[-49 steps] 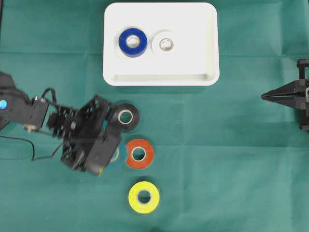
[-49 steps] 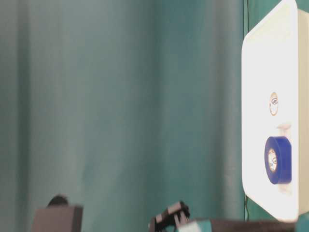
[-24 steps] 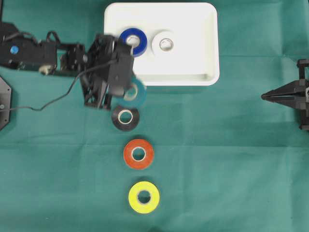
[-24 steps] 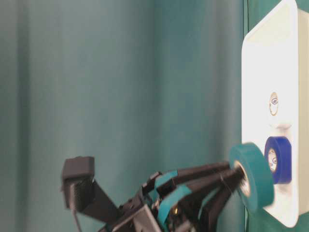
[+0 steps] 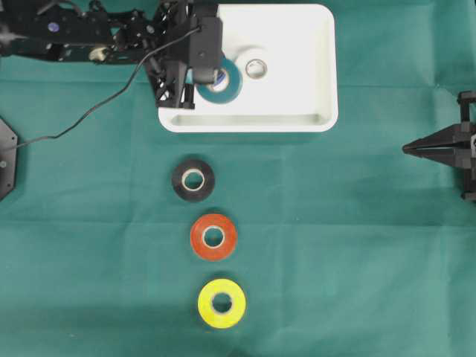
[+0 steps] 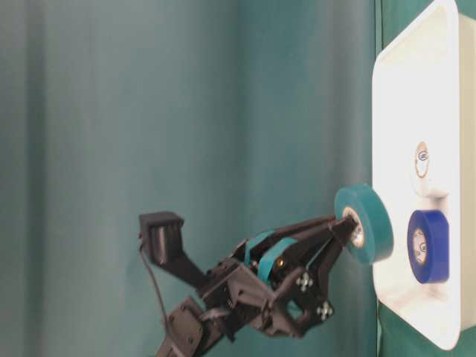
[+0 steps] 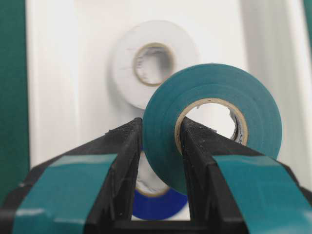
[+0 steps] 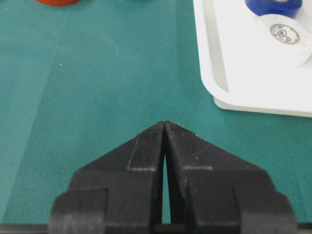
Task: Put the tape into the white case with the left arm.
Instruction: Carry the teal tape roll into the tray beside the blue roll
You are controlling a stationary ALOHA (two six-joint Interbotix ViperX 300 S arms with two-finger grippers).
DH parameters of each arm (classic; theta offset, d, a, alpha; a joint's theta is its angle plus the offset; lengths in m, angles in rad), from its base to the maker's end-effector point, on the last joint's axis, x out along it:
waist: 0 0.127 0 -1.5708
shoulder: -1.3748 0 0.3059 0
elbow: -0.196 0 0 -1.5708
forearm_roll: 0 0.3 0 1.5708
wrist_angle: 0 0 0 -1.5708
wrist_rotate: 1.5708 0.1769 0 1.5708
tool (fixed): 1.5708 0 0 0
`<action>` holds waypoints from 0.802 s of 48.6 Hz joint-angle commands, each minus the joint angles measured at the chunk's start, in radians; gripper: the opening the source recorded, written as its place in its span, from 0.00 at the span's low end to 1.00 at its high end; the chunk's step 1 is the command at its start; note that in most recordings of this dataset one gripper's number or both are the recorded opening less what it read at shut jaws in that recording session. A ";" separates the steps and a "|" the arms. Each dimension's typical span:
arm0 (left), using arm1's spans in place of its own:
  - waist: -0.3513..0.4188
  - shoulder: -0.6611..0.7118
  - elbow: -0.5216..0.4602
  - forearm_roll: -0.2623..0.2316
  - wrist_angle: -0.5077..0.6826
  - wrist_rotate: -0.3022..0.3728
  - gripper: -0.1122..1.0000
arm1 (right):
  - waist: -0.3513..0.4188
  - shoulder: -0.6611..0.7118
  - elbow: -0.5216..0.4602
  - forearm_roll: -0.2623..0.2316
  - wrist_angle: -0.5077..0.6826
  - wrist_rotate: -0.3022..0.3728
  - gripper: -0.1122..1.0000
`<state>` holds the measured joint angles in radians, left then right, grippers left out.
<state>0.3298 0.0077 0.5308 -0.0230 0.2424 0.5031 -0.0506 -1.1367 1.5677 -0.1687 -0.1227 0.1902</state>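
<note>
My left gripper is going to release the teal tape roll next to the blue roll, in the case corner [image 5: 195, 93] nearest the black roll.
A teal tape roll [image 5: 223, 83] hangs above the white case [image 5: 297, 97], over its left half. My left gripper [image 5: 210, 77] is shut on the roll's wall, one finger outside and one through the core [image 7: 195, 141]. In the table-level view the tape [image 6: 366, 223] is held clear of the case [image 6: 416, 89], apart from its floor. Below it in the case lie a blue roll [image 6: 429, 245] and a white roll [image 5: 256, 68]. The teal roll covers most of the blue one in the overhead view. My right gripper [image 5: 407, 149] rests shut and empty at the right edge.
On the green cloth below the case, a black roll [image 5: 193, 179], an orange roll [image 5: 214, 236] and a yellow roll [image 5: 222, 303] lie in a column. The left arm's cable [image 5: 89, 119] trails over the cloth at the left.
The left gripper lifted the teal tape from beside the orange roll and carried it over the case's near rim to above the blue roll. The right arm has not moved.
</note>
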 commanded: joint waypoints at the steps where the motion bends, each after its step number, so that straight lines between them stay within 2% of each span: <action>1: 0.021 0.012 -0.054 0.002 -0.011 0.002 0.30 | -0.002 0.006 -0.011 -0.002 -0.011 0.000 0.02; 11: 0.043 0.058 -0.083 0.000 -0.011 0.002 0.30 | -0.002 0.005 -0.011 -0.002 -0.011 0.000 0.02; 27: 0.043 0.066 -0.066 0.000 -0.008 0.000 0.30 | -0.003 0.003 -0.009 -0.002 -0.009 0.000 0.02; 39: 0.037 0.048 0.006 0.000 0.032 -0.011 0.30 | -0.002 0.003 -0.009 -0.002 -0.011 0.000 0.02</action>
<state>0.3697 0.0890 0.5246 -0.0230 0.2700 0.4939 -0.0506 -1.1397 1.5693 -0.1687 -0.1227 0.1902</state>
